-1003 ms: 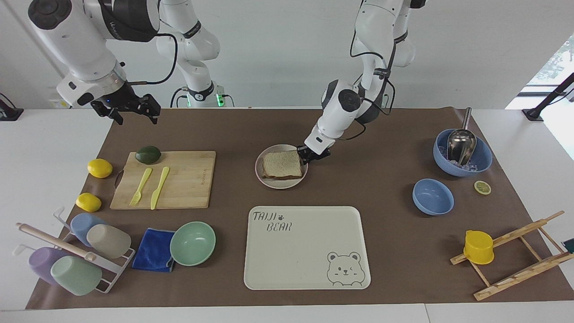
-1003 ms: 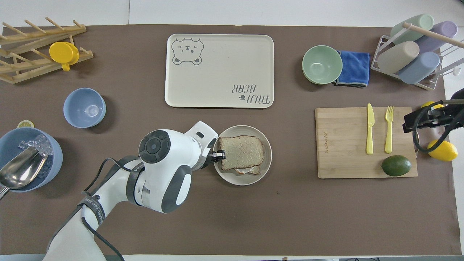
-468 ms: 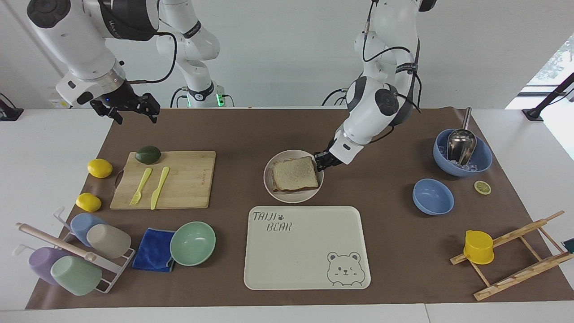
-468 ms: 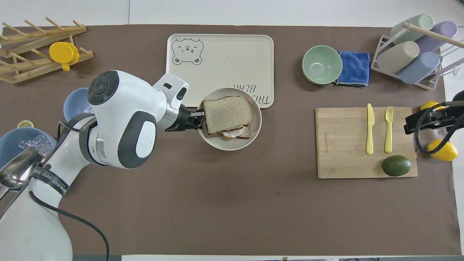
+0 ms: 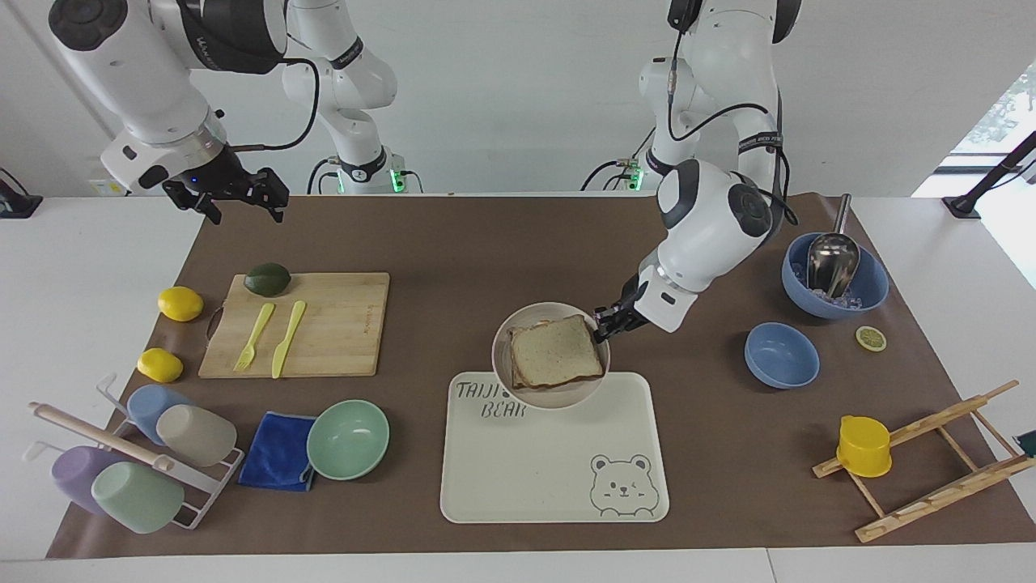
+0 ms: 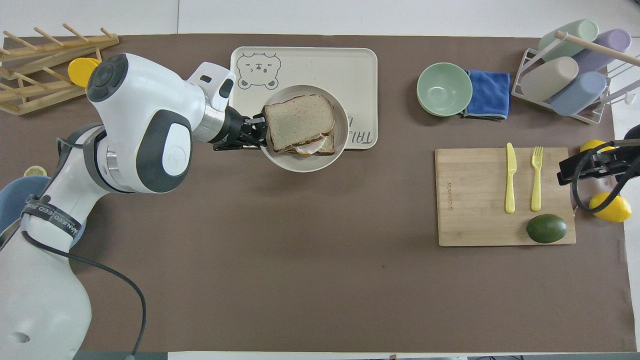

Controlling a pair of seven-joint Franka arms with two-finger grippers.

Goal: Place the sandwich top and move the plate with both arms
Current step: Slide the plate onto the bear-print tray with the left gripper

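Observation:
The plate will rest on the cream tray [image 6: 297, 102] between the bear drawing and printed letters once my left gripper lets go of it. The plate is now tilted in the air.
The sandwich top [image 5: 555, 350] [image 6: 299, 119], a light brown slice with a darker crust, lies on another slice with egg on the small round cream plate [image 5: 523, 318] [image 6: 306, 164]. My left gripper [image 5: 603, 325] [image 6: 261, 132] is shut on the plate's rim and holds the plate in the air, slightly tilted, over the robots' edge of the cream tray [image 5: 550, 478] [image 6: 320, 62]. My right gripper [image 5: 240, 197] [image 6: 582, 165] waits open in the air over the mat's corner beside the cutting board, holding nothing.
A wooden cutting board [image 5: 340, 344] carries a yellow fork, a knife and an avocado [image 5: 268, 278], with two lemons [image 5: 180, 304] beside it. A mint bowl [image 5: 348, 438], blue cloth and cup rack stand toward the right arm's end. Two blue bowls [image 5: 781, 355] and a wooden rack stand toward the left arm's end.
My left gripper has lifted the plate with the sandwich off the mat and carried it away from the robots, over the tray's edge. The right arm has not moved.

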